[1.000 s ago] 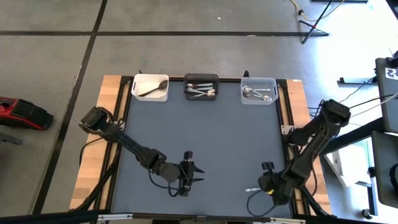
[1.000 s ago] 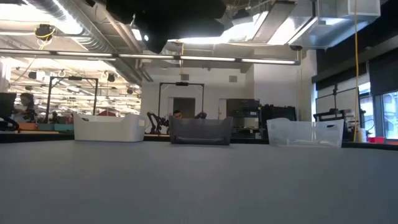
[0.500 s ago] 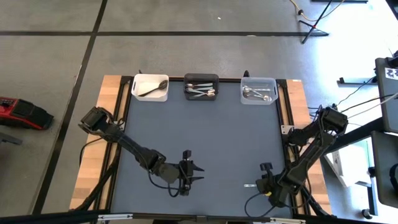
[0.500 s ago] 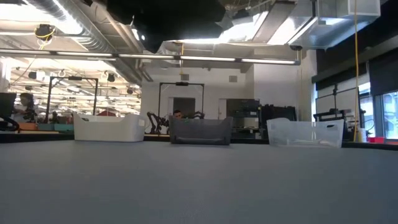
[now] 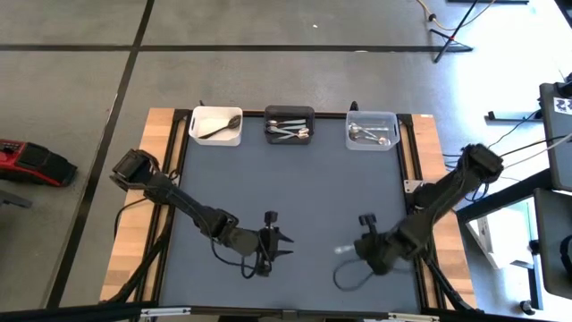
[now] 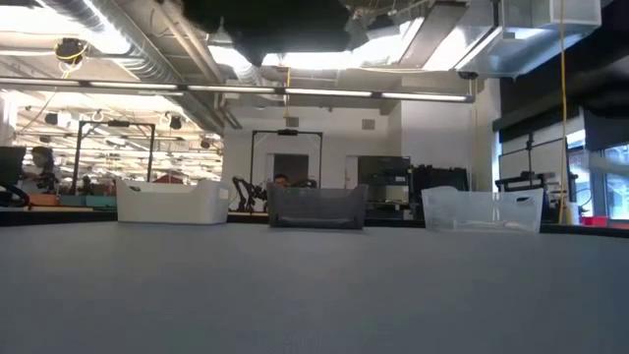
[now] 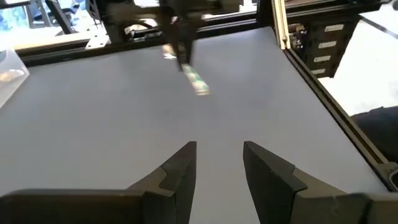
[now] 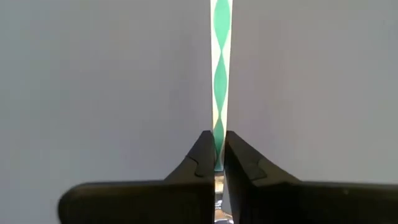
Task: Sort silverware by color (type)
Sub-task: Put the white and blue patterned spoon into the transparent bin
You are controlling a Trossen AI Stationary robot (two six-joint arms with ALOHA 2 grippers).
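Next, my right gripper releases the patterned piece among the silver pieces in the clear bin (image 5: pixel 368 131) at the table's far edge.
My right gripper (image 8: pixel 216 155) is shut on a slim piece of silverware (image 8: pixel 221 68) with a green-and-white wavy pattern; in the high view this gripper (image 5: pixel 356 249) is at the near right of the mat. From the left wrist view the piece (image 7: pixel 194 79) sticks out below the right arm's fingers. My left gripper (image 5: pixel 273 246) waits open near the mat's near middle, its fingers (image 7: pixel 180 168) with nothing between them. More silverware lies in the three bins at the far edge. My right gripper pinches the patterned piece between its two fingers near the piece's middle, where the handle meets the metal. The fingers point across the piece, and it reaches out on both sides of them. In the left wrist view the free end (image 7: pixel 200 87) slants downward and appears clear of the mat.
Along the far edge stand a white bin (image 5: pixel 215 125) with a dark spoon, a black bin (image 5: pixel 290 123) and a clear bin (image 5: pixel 371 131), both with silver pieces. The grey mat (image 5: pixel 295 197) lies between bins and grippers. A black frame rail (image 5: pixel 407 170) borders the right side.
My right gripper has shut on the patterned piece, which lay on the mat near the near right corner. It has then gone toward the table's left and slightly toward the far edge, taking the piece along.
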